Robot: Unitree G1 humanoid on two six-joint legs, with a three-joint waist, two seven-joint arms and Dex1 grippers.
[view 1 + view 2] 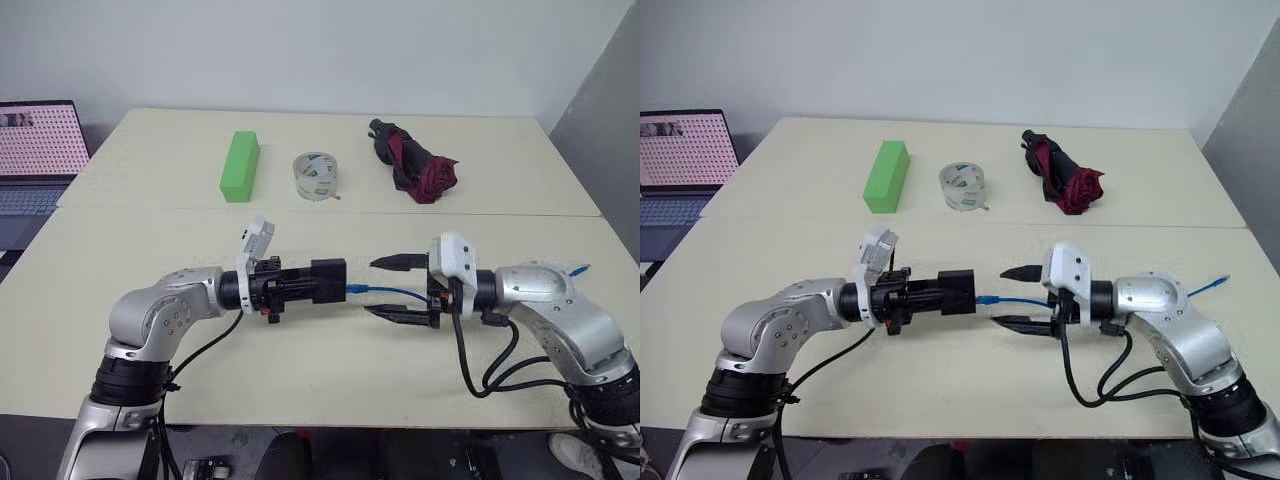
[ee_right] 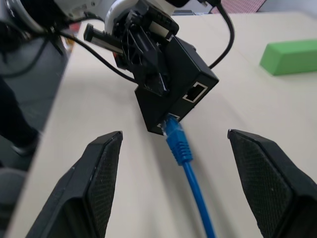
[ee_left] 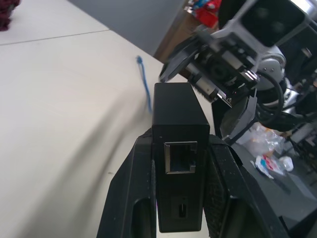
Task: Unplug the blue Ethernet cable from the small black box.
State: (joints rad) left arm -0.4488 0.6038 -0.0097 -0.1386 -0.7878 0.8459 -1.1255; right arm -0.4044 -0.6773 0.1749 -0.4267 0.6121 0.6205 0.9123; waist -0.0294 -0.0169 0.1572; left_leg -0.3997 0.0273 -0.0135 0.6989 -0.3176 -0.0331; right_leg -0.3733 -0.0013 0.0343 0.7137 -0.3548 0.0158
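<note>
My right gripper's open fingers are short of the cable's plug in the black box, so I will move in and grip that plug (image 1: 358, 289) before I pull.
My left gripper (image 1: 305, 283) is shut on the small black box (image 1: 330, 279) and holds it level above the table, pointing to the right. In the left wrist view the box (image 3: 178, 114) sits between both fingers, with an empty port facing the camera. The blue Ethernet cable (image 1: 390, 292) runs from the box's right side towards the right arm. In the right wrist view its plug end (image 2: 171, 130) meets a port low on the box (image 2: 173, 84). My right gripper (image 1: 388, 289) is open, one finger on each side of the cable, touching neither the cable nor the box.
A green block (image 1: 240, 166), a roll of clear tape (image 1: 317, 176) and a folded red and black umbrella (image 1: 412, 160) lie at the back of the beige table (image 1: 300, 370). A laptop (image 1: 35, 150) stands off the table's left edge.
</note>
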